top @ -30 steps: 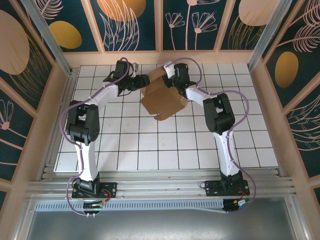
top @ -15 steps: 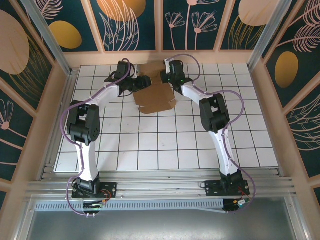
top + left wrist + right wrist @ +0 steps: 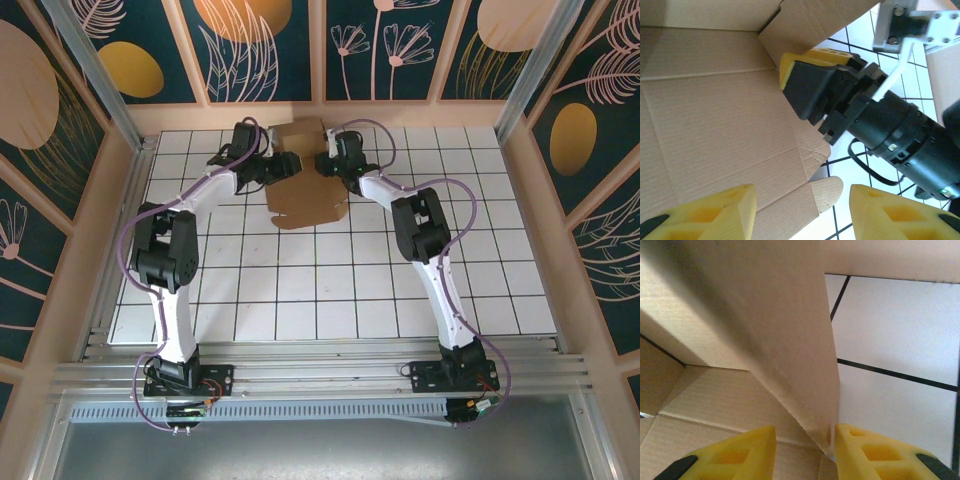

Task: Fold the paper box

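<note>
The paper box's back panel is near the rear rail; next I grip the upright flap point(image 3: 807, 385) with my right gripper and pull the box clear before folding.
The paper box point(image 3: 308, 195) is a brown cardboard sheet lying partly folded at the back of the table, with one panel point(image 3: 298, 133) raised behind it. My left gripper point(image 3: 286, 166) is at its left edge and stands open. In the left wrist view the fingers point(image 3: 705, 215) are wide apart over a rounded tab point(image 3: 829, 192) and touch nothing. My right gripper point(image 3: 323, 160) is at the sheet's back right. Its fingers point(image 3: 875, 452) straddle an upright flap point(image 3: 790, 355) that rests against the right finger, with a gap to the left one. The right gripper point(image 3: 812, 87) also appears in the left wrist view.
The white gridded table point(image 3: 330, 290) is walled by wooden rails point(image 3: 320, 115) at the back and sides. Both arms reach far back, their cables point(image 3: 455, 200) looping beside them. The box's back panel stands close to the rear rail.
The box lay turned at an angle on the table a second ago; it has swung round squarer and shifted back and left. The right gripper has moved left with it.
</note>
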{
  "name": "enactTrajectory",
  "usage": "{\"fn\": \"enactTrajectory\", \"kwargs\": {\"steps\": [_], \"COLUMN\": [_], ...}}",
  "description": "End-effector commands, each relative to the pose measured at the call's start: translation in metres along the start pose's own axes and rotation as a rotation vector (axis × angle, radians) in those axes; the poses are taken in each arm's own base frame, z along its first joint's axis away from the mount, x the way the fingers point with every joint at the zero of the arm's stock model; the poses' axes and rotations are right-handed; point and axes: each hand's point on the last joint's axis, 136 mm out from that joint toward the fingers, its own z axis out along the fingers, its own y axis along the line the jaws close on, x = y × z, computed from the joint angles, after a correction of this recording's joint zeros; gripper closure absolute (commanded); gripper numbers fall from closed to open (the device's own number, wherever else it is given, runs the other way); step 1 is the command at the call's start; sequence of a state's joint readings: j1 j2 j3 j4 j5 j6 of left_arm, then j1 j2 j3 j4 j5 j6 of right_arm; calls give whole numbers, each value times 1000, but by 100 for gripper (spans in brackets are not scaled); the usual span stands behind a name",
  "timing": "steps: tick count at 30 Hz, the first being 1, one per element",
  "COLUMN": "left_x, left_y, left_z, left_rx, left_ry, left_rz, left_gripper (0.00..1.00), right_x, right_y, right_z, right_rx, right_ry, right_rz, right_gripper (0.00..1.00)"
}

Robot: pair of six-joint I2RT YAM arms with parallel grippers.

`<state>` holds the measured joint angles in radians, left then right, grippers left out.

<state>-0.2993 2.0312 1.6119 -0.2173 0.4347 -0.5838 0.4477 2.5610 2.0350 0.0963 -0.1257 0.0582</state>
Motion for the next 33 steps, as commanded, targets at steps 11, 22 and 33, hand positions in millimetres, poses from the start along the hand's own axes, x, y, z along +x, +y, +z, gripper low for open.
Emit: {"fn": "enactTrajectory", "kwargs": {"steps": [11, 22, 33], "left_x": [-18, -24, -32], "left_y": [-8, -6, 2], "left_z": [-22, -27, -35], "left_rx": [16, 22, -8], "left_ry": [-53, -62, -92], "left_rz": [12, 8, 0], "left_gripper": [49, 49, 49], "right_x": [-38, -61, -57], "right_y": [-6, 12, 19], "right_z": [11, 16, 5], "right_rx": [34, -52, -55], "right_ry": [-121, -268, -223], "right_rz": [25, -72, -142], "right_gripper": [43, 68, 97]}}
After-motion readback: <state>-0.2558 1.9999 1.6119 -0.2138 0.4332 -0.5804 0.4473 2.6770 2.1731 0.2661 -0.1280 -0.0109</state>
